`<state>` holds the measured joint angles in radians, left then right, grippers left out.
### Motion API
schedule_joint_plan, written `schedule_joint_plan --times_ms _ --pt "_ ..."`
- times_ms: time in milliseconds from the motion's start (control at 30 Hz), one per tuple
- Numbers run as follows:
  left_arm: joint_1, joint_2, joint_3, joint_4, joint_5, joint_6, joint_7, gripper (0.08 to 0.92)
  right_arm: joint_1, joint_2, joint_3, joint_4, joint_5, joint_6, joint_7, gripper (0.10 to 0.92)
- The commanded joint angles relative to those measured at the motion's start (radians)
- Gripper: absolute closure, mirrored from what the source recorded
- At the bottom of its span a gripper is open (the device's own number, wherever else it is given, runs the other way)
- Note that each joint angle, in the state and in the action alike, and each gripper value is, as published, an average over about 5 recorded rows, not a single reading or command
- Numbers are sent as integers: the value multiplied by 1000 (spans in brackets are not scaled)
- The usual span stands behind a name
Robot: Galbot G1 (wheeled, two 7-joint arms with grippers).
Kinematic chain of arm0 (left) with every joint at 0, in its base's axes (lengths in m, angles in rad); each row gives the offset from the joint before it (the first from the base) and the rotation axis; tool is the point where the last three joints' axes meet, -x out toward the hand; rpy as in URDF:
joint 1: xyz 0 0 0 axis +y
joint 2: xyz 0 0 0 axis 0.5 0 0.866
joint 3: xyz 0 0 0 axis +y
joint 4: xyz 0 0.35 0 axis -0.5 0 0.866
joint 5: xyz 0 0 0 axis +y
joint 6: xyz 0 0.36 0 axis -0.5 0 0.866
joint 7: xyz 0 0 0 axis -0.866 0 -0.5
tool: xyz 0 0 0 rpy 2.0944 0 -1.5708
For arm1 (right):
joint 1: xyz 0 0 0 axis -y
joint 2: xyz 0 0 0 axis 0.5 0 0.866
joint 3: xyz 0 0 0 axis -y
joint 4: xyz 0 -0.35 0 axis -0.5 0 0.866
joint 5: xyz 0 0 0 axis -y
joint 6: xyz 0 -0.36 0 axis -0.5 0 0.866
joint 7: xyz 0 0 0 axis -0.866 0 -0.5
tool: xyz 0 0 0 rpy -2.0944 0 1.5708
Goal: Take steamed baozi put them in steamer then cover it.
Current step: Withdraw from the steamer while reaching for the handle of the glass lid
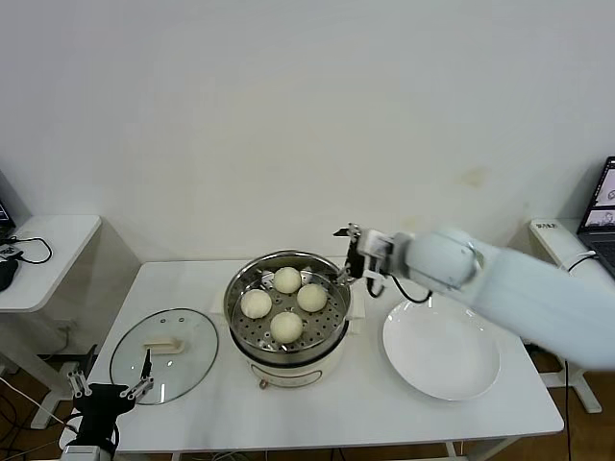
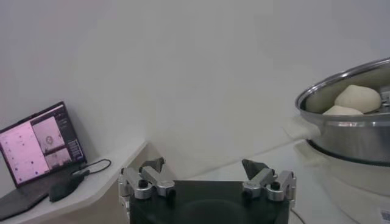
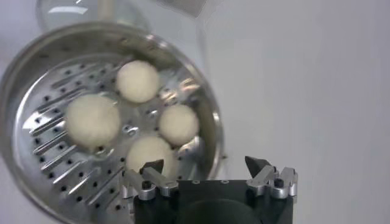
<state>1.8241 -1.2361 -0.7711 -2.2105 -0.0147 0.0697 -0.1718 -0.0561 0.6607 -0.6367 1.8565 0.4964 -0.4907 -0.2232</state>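
I will move my left gripper to the clear glass cover next and close it on its cream bar handle (image 1: 162,344), because the steamer already has the baozi in it.
Several cream-white baozi (image 1: 286,279) lie in the shiny steel steamer (image 1: 240,325), which sits in its cream pot base at the table's middle. They also show in the right wrist view (image 3: 92,120). The clear glass cover (image 1: 187,357) with its cream bar handle lies flat on the table to the steamer's left. My right gripper (image 1: 349,252) is open and empty, hovering just above the steamer's right rim (image 3: 210,131). My left gripper (image 1: 109,385) is open and empty, raised well above the table's front left corner, near the cover. The steamer shows in the left wrist view (image 2: 350,131).
An empty flat white plate (image 1: 442,351) lies on the table right of the steamer. A side table with a cable (image 1: 38,252) stands at far left. A laptop (image 2: 39,149) shows in the left wrist view, and another laptop (image 1: 603,202) stands at far right.
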Motion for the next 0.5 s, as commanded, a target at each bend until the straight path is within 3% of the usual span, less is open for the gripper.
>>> schedule_joint_plan --times_ms 33,267,500 --pt "-15 0 -1 31 28 -32 3 177 -907 -41 881 144 -128 298 205 203" --pt "-50 20 -7 127 178 -88 1 177 -1231 314 1250 110 -294 576 124 202" --pt "-69 61 -38 233 515 -136 -31 177 -1415 602 1436 72 -320 758 28 202"
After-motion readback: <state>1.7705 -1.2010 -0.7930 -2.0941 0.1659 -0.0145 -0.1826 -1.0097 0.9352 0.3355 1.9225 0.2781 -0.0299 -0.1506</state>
